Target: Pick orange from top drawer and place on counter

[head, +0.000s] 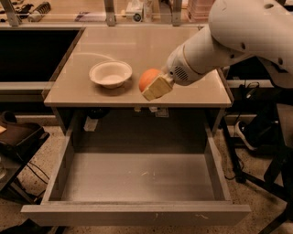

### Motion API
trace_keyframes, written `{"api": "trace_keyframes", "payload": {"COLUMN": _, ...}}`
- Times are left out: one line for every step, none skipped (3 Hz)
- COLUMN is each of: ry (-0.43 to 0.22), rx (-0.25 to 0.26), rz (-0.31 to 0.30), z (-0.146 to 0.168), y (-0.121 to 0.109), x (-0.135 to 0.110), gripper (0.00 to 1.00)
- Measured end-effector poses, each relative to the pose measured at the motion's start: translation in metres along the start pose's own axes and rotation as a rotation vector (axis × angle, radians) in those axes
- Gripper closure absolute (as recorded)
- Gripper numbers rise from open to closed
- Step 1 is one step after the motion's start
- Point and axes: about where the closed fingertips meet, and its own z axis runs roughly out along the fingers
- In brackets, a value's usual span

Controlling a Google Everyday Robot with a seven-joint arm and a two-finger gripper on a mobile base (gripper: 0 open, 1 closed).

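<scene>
I should let go of the orange on the beige counter, toward the counter's side edge [187, 76] farthest from the white bowl.
The orange [147, 78] is round and bright, held in my gripper [152, 85] above the front part of the beige counter [137, 48]. The gripper is shut on it; one tan finger pad [157, 87] covers its lower right side. My white arm reaches in from the upper right. The top drawer [137, 176] stands pulled out below the counter, with a bare grey bottom and a scuffed front panel [135, 215].
A white bowl [110, 73] sits on the counter just left of the orange. Dark equipment and a shelf stand to the left [27, 50]. Chair legs and cables are at the right [261, 137]. Posts and clutter line the counter's far edge [137, 11].
</scene>
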Motion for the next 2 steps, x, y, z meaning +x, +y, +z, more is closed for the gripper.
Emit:
{"api": "trace_keyframes", "payload": {"ry": -0.027, "rx": 0.084, "rz": 0.04, "z": -0.023, "y": -0.054, "x": 0.017, "gripper": 1.0}}
{"api": "trace_keyframes", "payload": {"ry": -0.079, "rx": 0.227, "rz": 0.111, "z": -0.067, "y": -0.135, "x": 0.027, "gripper": 1.0}}
